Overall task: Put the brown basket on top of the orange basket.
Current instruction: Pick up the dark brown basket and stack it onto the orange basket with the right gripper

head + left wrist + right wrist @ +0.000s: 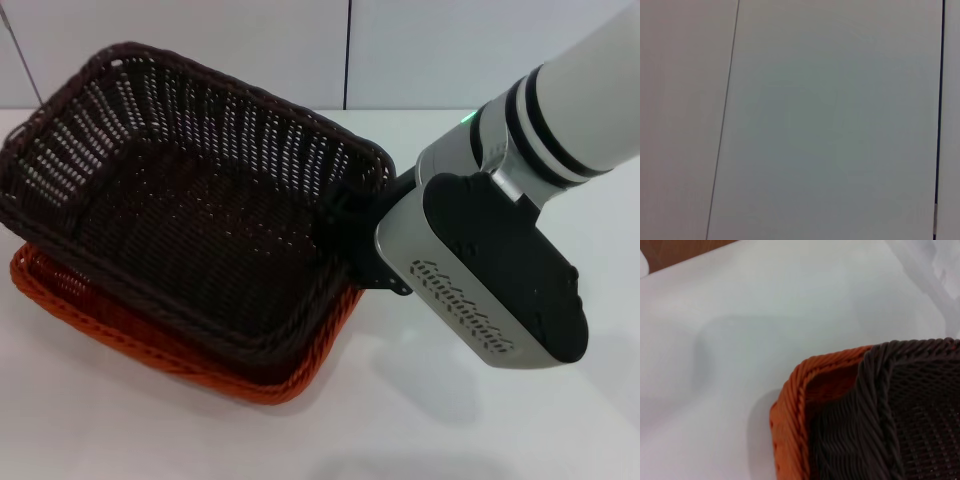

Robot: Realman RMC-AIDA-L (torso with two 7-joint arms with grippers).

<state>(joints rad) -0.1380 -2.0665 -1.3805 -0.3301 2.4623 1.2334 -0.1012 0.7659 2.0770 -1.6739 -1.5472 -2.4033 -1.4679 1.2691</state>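
The brown basket will sit nested down inside the orange basket's rim point(195, 253) once my right gripper lets it go.
The brown basket point(200, 210) lies tilted over the orange basket point(110, 320), its near side nested inside the orange rim and its far side raised. Only the orange basket's front rim and parts of its left and right rim show beneath it. My right gripper point(352, 235) is at the middle of the brown basket's right rim and shut on it; the wrist body hides most of the fingers. The right wrist view shows a corner of the orange basket point(790, 405) with the brown basket point(905, 415) sitting inside it. My left gripper is out of view.
Both baskets stand on a white table point(450, 430) in front of a white panelled wall point(300, 50). The left wrist view shows only a pale panel point(830, 125) with dark seams.
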